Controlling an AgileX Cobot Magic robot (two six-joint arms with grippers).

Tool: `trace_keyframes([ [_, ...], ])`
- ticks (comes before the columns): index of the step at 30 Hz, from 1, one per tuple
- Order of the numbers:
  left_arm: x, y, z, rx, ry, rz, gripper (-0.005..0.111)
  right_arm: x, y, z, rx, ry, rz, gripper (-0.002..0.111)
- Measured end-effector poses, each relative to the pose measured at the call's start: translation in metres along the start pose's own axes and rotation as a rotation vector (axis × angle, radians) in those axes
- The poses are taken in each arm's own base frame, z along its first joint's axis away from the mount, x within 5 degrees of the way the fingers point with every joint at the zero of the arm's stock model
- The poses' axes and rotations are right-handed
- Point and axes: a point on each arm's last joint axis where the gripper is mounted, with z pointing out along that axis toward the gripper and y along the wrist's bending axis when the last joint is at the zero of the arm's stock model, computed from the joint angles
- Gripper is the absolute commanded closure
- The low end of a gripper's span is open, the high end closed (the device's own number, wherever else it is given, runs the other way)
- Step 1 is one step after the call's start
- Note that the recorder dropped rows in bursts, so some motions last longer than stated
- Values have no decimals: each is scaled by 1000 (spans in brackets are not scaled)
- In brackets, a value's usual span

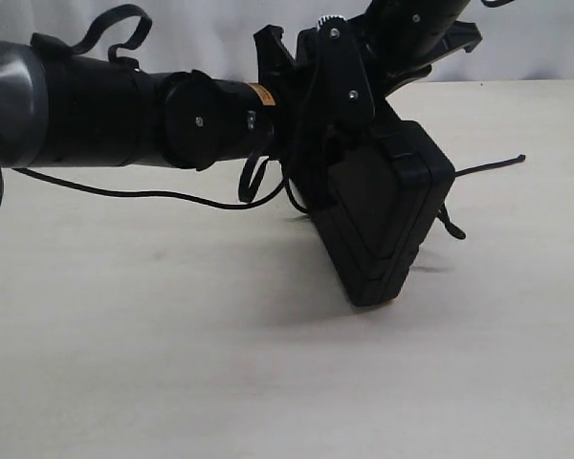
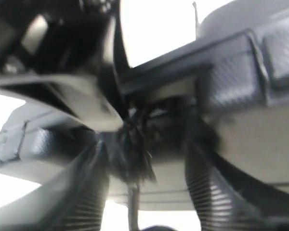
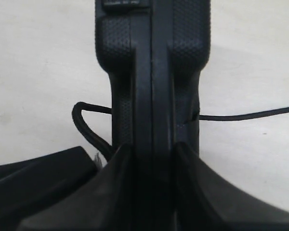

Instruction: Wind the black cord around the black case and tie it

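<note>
The robot's right gripper should lay the black case flat on the light tabletop (image 1: 320, 232) and let go of it.
The black case (image 1: 383, 220) stands tilted on one corner on the table. My right gripper (image 1: 381, 122) comes down from the upper right and is shut on the case's top edge; in the right wrist view its fingers (image 3: 111, 192) press both sides of the case (image 3: 151, 72). The black cord (image 1: 153, 194) sticks out from behind the case on the right. My left gripper (image 1: 301, 182) is at the case's left side. It is open (image 2: 147, 144), with a frayed cord end (image 2: 135, 149) between its fingers (image 2: 207, 192).
The light tabletop (image 1: 172, 363) runs to a white backdrop (image 1: 201, 38) behind. My left arm (image 1: 105, 110) reaches across the upper left of the exterior view, well above the table. Robot cable loops (image 1: 115, 24) hang over it.
</note>
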Motion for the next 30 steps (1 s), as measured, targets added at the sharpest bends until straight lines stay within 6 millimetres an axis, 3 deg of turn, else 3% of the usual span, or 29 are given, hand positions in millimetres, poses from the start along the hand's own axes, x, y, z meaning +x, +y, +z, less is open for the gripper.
trace_keyframes([
  [5, -4, 1, -9, 38, 2, 2, 57, 0, 0, 0, 2, 0, -1, 104],
  [9, -14, 14, -32, 43, -19, 3, 57, 0, 0, 0, -5, 5, 2, 104],
  [13, -9, 58, -80, -7, -3, 9, 57, 0, 0, 0, -1, 4, 1, 104],
  [17, 22, 90, -96, -72, 70, -163, 58, 1, 1, 0, -13, 5, 6, 104],
  [24, 60, 110, -107, -64, 185, -322, 83, 4, 4, 6, -59, -18, 55, 104],
  [30, 69, 114, -110, -73, 208, -382, 102, 7, 11, 14, -156, -63, 121, 104],
])
